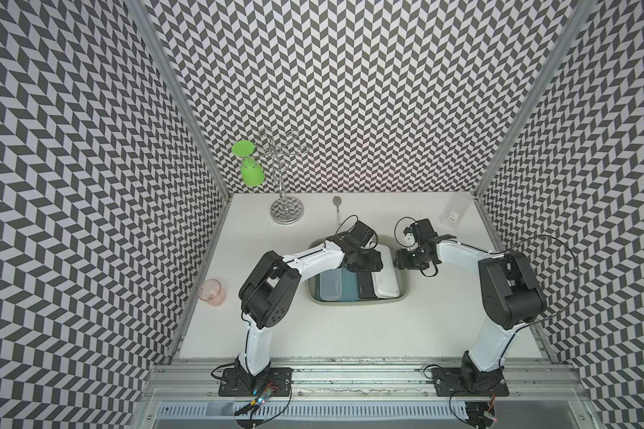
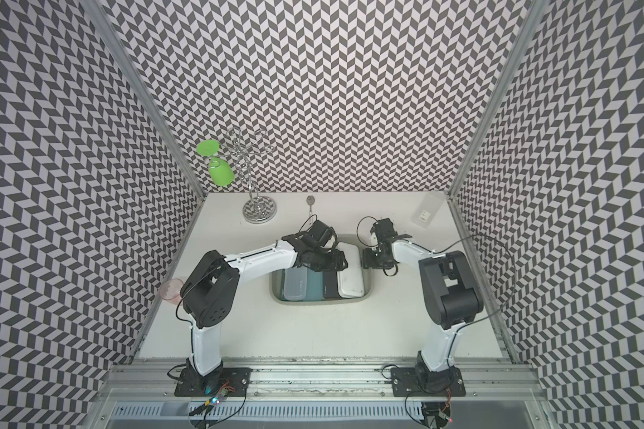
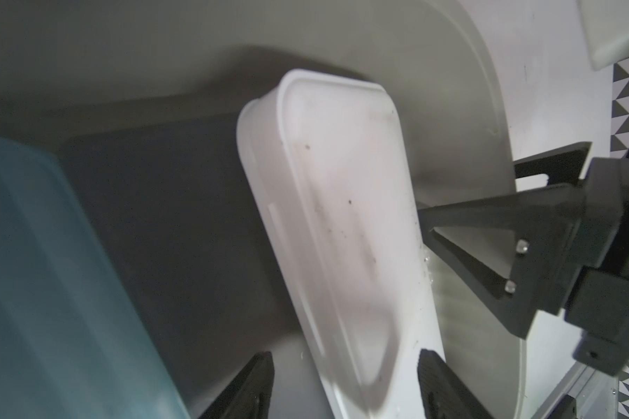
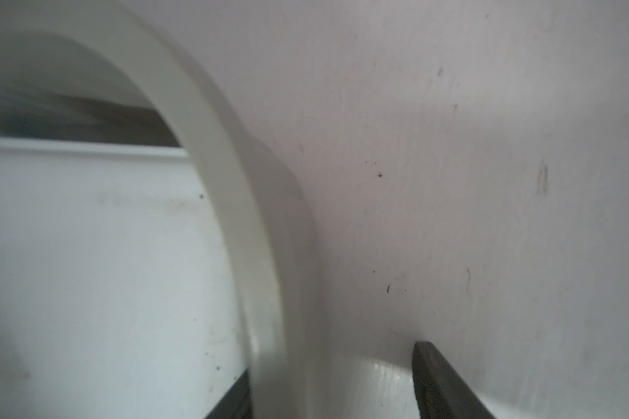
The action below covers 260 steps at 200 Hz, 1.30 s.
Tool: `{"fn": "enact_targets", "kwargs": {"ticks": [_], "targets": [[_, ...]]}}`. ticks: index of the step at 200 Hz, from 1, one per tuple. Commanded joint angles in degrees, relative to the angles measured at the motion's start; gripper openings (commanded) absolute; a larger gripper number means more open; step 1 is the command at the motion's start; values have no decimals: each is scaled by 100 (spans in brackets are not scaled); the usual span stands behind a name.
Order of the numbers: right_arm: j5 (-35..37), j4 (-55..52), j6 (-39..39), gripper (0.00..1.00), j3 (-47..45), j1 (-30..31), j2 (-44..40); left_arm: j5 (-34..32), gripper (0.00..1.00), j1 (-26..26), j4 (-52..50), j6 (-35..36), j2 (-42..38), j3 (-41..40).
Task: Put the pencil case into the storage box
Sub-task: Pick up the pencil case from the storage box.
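The white pencil case is leaning tilted toward the black item beside it, near the right end of the storage box, so the robot's left gripper should first grip its long sides [image 1: 386, 274] and move it left, away from that end.
The grey-olive storage box [image 1: 350, 301] [image 2: 313, 301] sits mid-table. A white pencil case [image 1: 385, 282] [image 3: 342, 199] lies tilted in its right end, one long edge up against the box wall. Beside it lie a black case [image 1: 365, 288], a teal case [image 1: 348, 286] and a translucent grey case [image 1: 331, 286]. My left gripper [image 1: 369, 260] [image 3: 345, 366] hangs over the box and straddles the white case, open, with a gap at one finger [image 3: 262, 366]. My right gripper [image 1: 400, 260] [image 4: 333, 381] straddles the box's right rim [image 4: 211, 145], open. One of its fingers is inside, the other [image 4: 429, 370] outside above the table.
A wire glass rack [image 1: 286, 211] with a green glass [image 1: 253, 174] hanging on it stands at the back left. A spoon [image 1: 337, 208] lies behind the box. A pink cup [image 1: 211, 292] is at the left edge, a clear labelled box [image 1: 454, 211] at the back right.
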Motion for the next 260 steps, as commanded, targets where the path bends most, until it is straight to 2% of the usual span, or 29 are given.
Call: {"fn": "enact_targets", "kwargs": {"ticks": [1, 63, 82, 107, 141, 209, 241, 260], "targets": [[6, -129, -35, 62, 1, 73, 150, -129, 71, -10, -86, 84, -99, -146], [-74, -87, 20, 62, -60, 270, 129, -66, 71, -44, 352, -66, 149, -274], [-108, -68, 56, 62, -85, 340, 119, 67, 71, -78, 508, -136, 149, -287], [-199, -16, 119, 62, -135, 396, 119, 548, 71, -112, 1038, -406, 54, -508], [-296, 58, 208, 61, -183, 424, 78, 736, 70, -98, 1512, -472, -133, -846], [-436, 186, 364, 62, -289, 424, -3, 466, 52, -79, 1165, -196, -305, -922], [-411, 187, 372, 61, -289, 420, -58, 457, 35, -79, 1161, -121, -315, -892], [-421, 195, 383, 62, -289, 416, -75, 457, 34, -78, 1131, -82, -325, -851]]}}
